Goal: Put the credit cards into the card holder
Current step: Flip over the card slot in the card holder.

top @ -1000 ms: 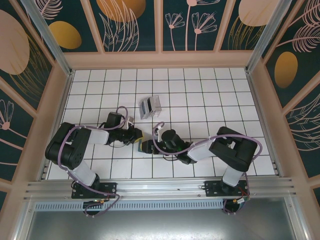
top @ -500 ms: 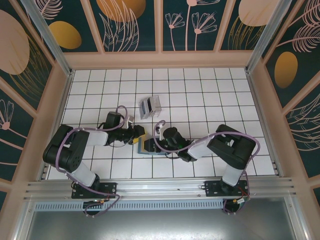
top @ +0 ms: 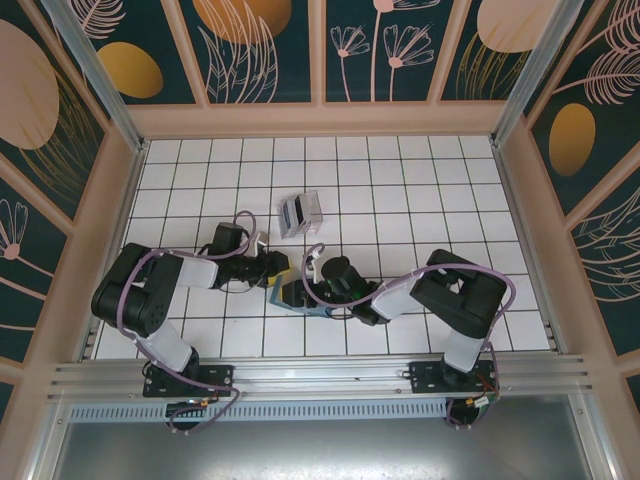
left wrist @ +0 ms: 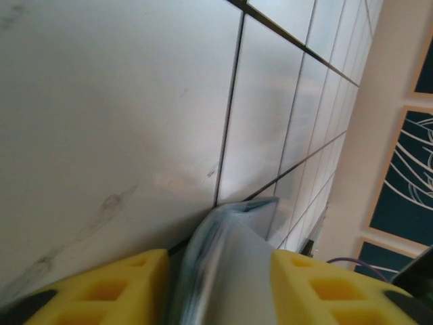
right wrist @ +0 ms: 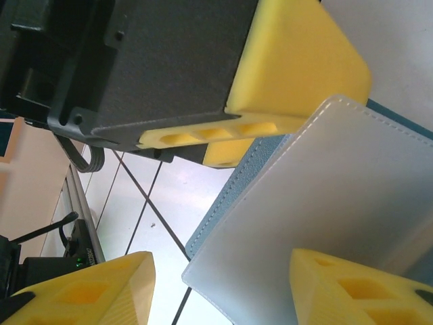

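My left gripper will open its fingers, as the clear flap lies over the upper finger and not between them, and pinch the flap together with the card holder's teal edge [left wrist: 193, 274], keeping the flap spread.
The credit cards [top: 299, 213] lie as a small grey striped cluster on the white tiles, beyond both arms. The teal card holder [top: 296, 301] sits between the two grippers near the table's middle. My left gripper [top: 277, 270] reaches it from the left. In the left wrist view the blurred card holder [left wrist: 237, 223] rises between the yellow pads of the left gripper [left wrist: 218, 256], with a dark gap beside the left pad. My right gripper [right wrist: 222, 261] stands part open, astride the card holder [right wrist: 338, 176] and its clear inner flap. The left gripper's fingers [right wrist: 298, 68] show just beyond.
The tiled floor [top: 420, 190] is walled by a wooden frame [top: 310, 118] at the back and sides. A metal rail [top: 320, 375] runs along the near edge by the arm bases. Purple cables loop over both arms.
The left jaws, closed tight a second ago, have spread around the card holder. The card holder has shifted slightly, showing more teal. The right arm has edged left.
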